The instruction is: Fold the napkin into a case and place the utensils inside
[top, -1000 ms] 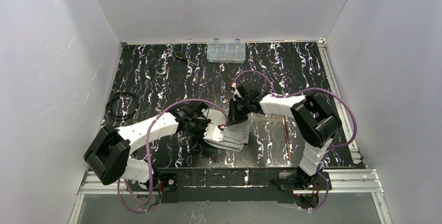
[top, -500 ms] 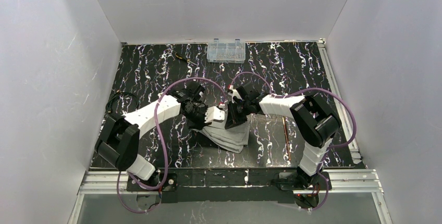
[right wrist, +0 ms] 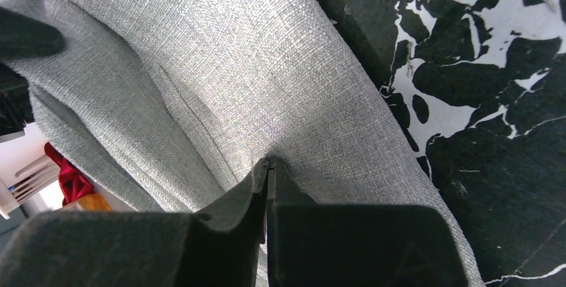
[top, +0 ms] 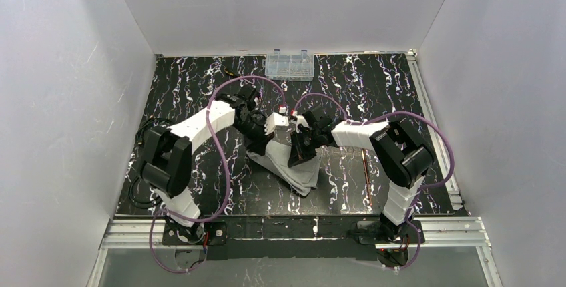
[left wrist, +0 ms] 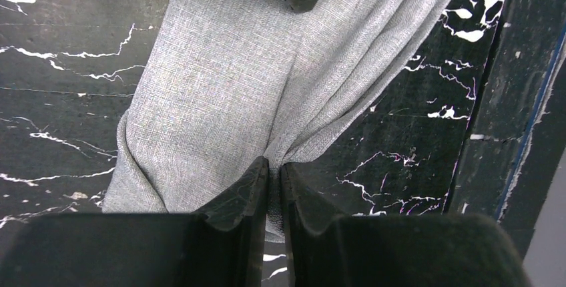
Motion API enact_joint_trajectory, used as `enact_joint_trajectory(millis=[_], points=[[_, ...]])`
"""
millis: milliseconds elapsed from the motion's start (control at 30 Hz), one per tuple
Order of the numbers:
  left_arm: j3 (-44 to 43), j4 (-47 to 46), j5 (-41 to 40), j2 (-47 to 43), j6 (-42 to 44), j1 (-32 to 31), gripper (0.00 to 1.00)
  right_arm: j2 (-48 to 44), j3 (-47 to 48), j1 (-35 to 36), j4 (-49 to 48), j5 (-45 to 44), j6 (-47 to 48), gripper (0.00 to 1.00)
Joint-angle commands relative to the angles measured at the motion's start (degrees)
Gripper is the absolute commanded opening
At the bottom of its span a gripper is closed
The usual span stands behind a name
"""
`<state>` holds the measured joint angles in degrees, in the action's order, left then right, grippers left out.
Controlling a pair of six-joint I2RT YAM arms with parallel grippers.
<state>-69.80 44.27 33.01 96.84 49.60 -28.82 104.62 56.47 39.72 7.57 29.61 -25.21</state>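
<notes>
I should open my right gripper and take the fold's loose part (top: 291, 181), as its fingers sit on the napkin's flat part, beside the fold that my left gripper pinches.
The light-grey napkin (top: 297, 170) lies bunched and part-folded in the middle of the black marbled table, with both arms meeting over its far end. My left gripper (top: 265, 144) is shut on a gathered fold of the napkin (left wrist: 220, 87); in the left wrist view the cloth is pinched between the fingertips (left wrist: 273, 167). My right gripper (top: 298, 153) is shut on nothing, with its tips (right wrist: 269, 164) pressing on the napkin (right wrist: 267, 67). One thin copper-brown utensil (top: 365, 173) lies on the table to the right of the cloth. No case shape shows.
A clear plastic compartment box (top: 289, 65) stands at the back edge. A small screwdriver (top: 231, 73) lies left of it, partly behind the left arm's purple cable. A black cable coil (top: 141, 139) sits at the left wall. White walls close in three sides.
My left arm has swung away from the near edge toward the back, carrying its pinched fold up and stretching the cloth longer. The right gripper has barely moved.
</notes>
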Motion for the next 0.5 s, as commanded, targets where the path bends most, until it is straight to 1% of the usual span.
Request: enact_joint_trajectory(millis=[0,167,467], points=[[-3.43,5.89,4.63,3.79,-1.65,1.61,0.11,0.66,1.16,0.26,3.99,0.41,2.01,0.12],[-5.12,6.84,5.31,7.3,-2.83,2.87,0.11,0.71,1.97,0.27,4.43,1.34,1.85,0.14],[-11.15,10.01,8.47,14.6,-8.01,5.9,0.1,1.88,5.07,0.1,7.95,4.32,3.1,0.16]])
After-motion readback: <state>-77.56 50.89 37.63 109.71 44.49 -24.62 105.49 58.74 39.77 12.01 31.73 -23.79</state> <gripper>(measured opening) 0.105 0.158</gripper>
